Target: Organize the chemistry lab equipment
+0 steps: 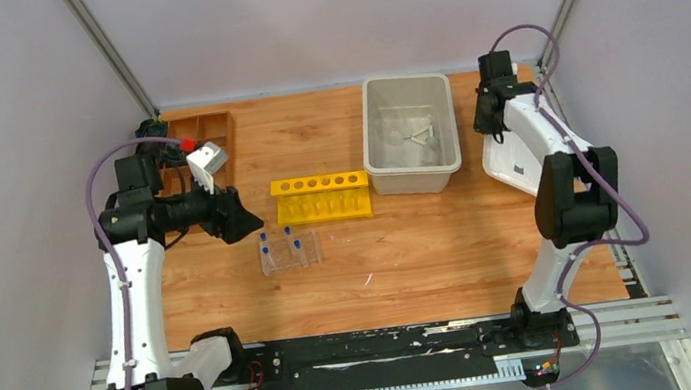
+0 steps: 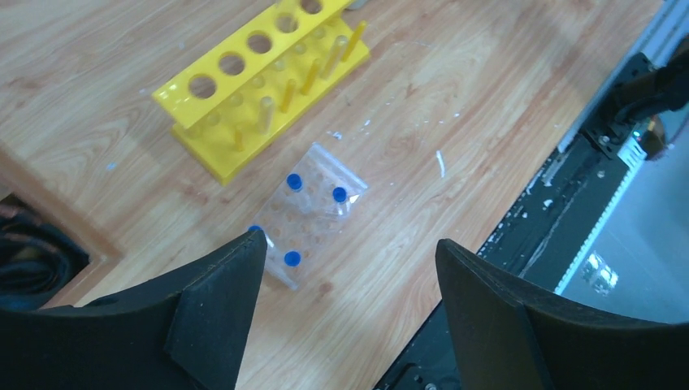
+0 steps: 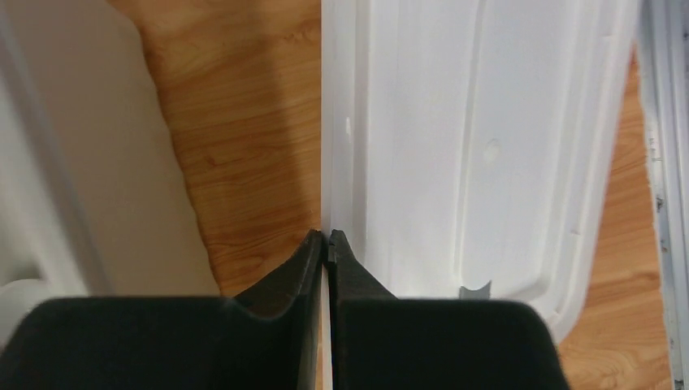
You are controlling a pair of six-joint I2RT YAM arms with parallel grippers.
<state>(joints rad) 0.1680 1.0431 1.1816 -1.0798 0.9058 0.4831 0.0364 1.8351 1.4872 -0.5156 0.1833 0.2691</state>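
The white lid is now beside the off-white bin. Next, my left gripper takes hold of it by the lid's near short edge [image 1: 512, 184].
A clear plastic rack [image 1: 288, 251] holding several thin blue-capped tubes [image 2: 294, 180] stands on the wooden table, just in front of a yellow tube rack [image 1: 321, 198]. My left gripper [image 1: 246, 220] hovers above and to the left of the clear rack [image 2: 315, 213], open, with nothing between its fingers [image 2: 227, 284]. A white triangle [image 1: 425, 133] lies inside the off-white bin [image 1: 388, 164]; other contents there are too faint to name. My right gripper [image 1: 486, 119] hangs right of the bin, and in the right wrist view it [image 3: 327, 237] is shut on the edge of the white lid.
A brown wooden compartment tray [image 1: 212, 132] sits at the back left, behind the left arm. The yellow rack [image 2: 260, 81] has empty holes. A black rail [image 1: 383, 356] runs along the near edge. Walls close in both sides.
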